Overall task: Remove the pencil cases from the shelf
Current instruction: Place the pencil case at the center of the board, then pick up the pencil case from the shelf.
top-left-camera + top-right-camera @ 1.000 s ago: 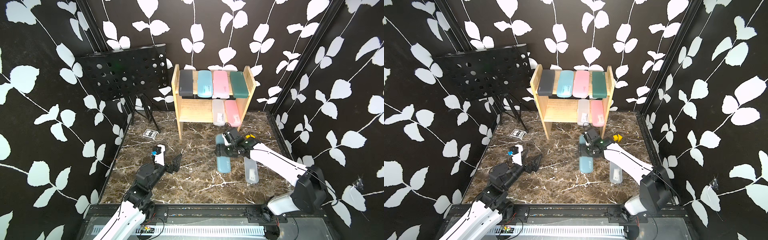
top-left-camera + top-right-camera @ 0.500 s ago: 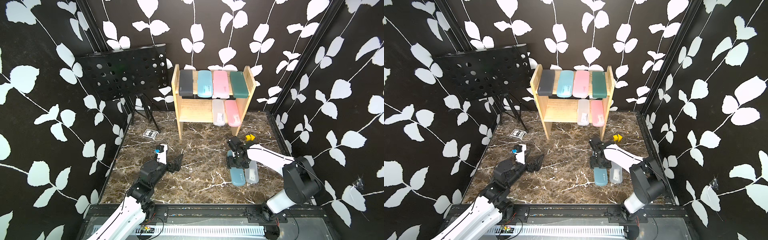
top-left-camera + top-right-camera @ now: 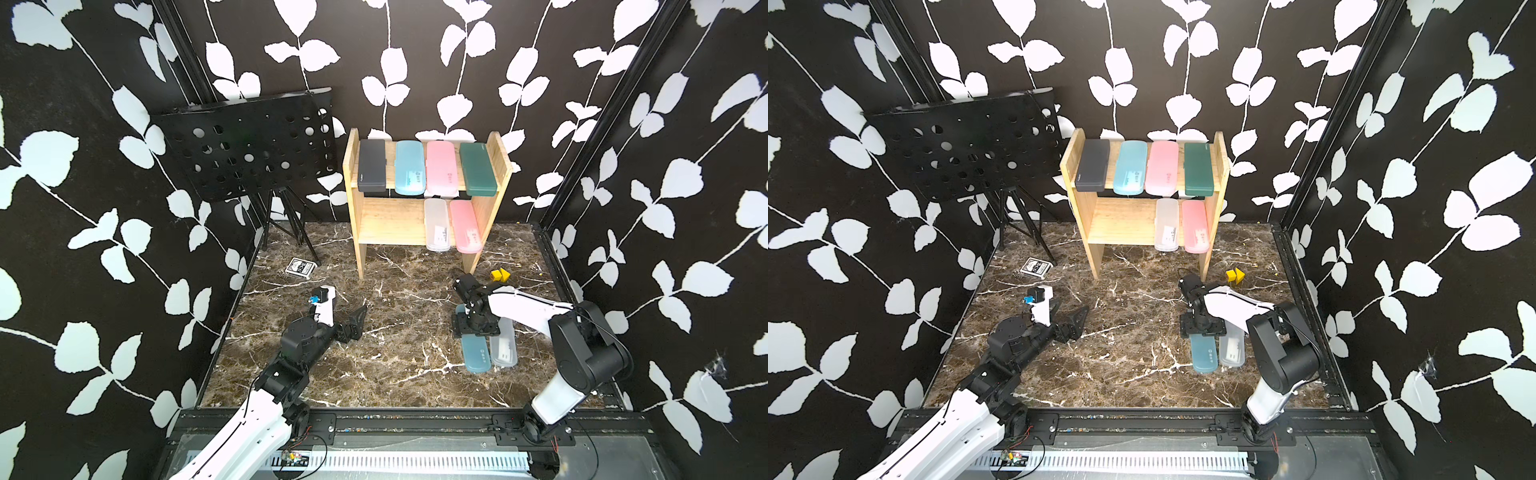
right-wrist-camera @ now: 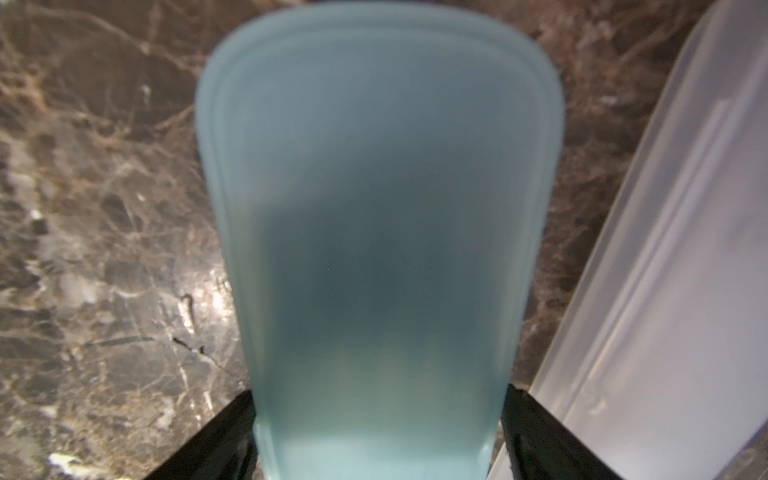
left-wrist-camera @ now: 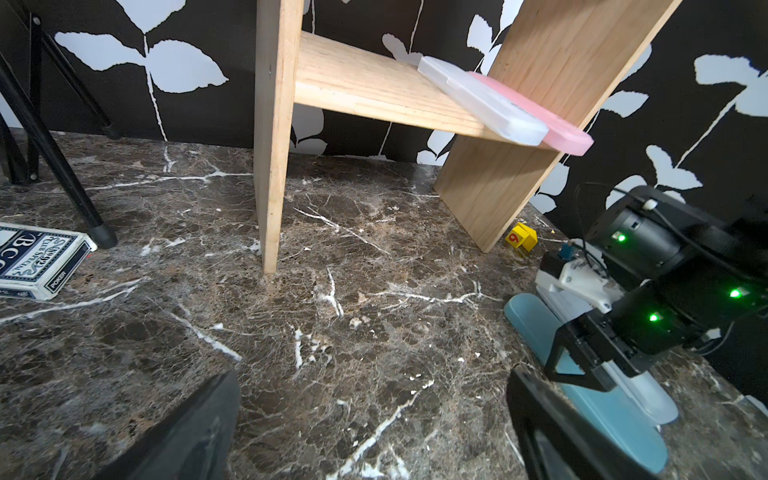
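Note:
The fingers of my left gripper need to next close on the near end of the clear case (image 3: 437,243) (image 5: 523,129) beside the pink case on the shelf's lower level.
The shelf (image 3: 399,226) stands at the back. Its top tier holds black (image 3: 372,166), light-blue (image 3: 409,168), pink (image 3: 442,168) and dark green (image 3: 478,168) pencil cases. A clear case (image 3: 436,224) and a pink one (image 3: 465,226) lie on the lower tier's right half. On the floor a teal case (image 3: 476,353) lies beside a clear case (image 3: 503,349). My right gripper (image 3: 476,328) sits low over the teal case (image 4: 374,208), open, one finger on each side of it. My left gripper (image 3: 355,322) hovers open and empty over bare floor at the left.
A black perforated music stand (image 3: 249,145) on a tripod fills the back left. A card box (image 3: 300,267) lies near its feet. A small yellow block (image 3: 500,275) sits by the shelf's right leg. Walls close in on three sides.
The right gripper brought the teal case rightward and toward the front, laid it beside the clear case on the floor, and its jaws widened. The left arm shifted only slightly.

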